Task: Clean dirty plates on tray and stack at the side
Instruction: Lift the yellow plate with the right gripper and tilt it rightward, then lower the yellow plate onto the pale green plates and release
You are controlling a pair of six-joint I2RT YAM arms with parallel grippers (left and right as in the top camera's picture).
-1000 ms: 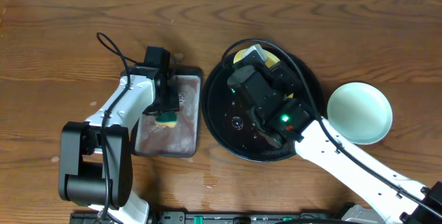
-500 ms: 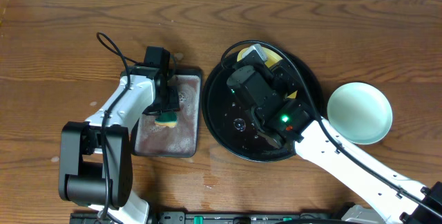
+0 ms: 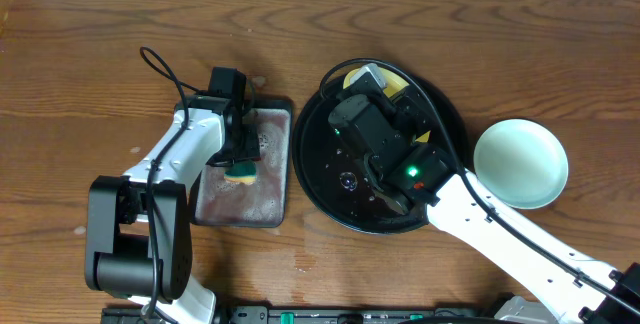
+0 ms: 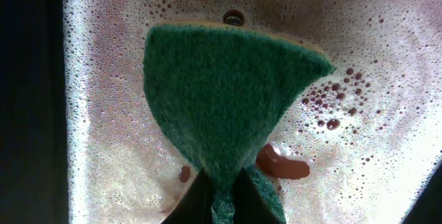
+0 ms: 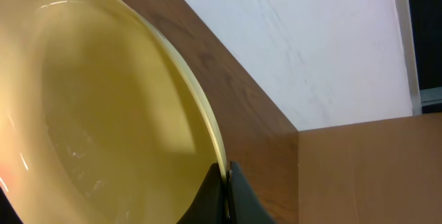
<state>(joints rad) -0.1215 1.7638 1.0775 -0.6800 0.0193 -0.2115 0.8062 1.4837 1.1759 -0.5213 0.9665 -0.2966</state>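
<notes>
Next, I set the pale yellow plate down on top of the mint-blue plate (image 3: pixel 519 164) with my right gripper, so that the two plates sit in a neat stack.
The pale yellow plate (image 5: pixel 103 106) is clamped by its rim in my right gripper (image 5: pixel 226 175) and held tilted over the far part of the black tray (image 3: pixel 318 179). From overhead only slivers of it (image 3: pixel 396 86) show past the right arm. A mint-blue plate (image 3: pixel 520 162) lies on the wood right of the tray. My left gripper (image 4: pixel 222 189) is shut on a green sponge (image 4: pixel 221 92) over the foamy grey tray (image 3: pixel 262 202). The third plate is hidden.
The grey tray's soapy water (image 4: pixel 373 58) has red specks and a red smear (image 4: pixel 280 165). A pale wall (image 5: pixel 297 37) and a brown box edge (image 5: pixel 366 169) show beyond the table. A black cable (image 3: pixel 160 69) loops at the left arm.
</notes>
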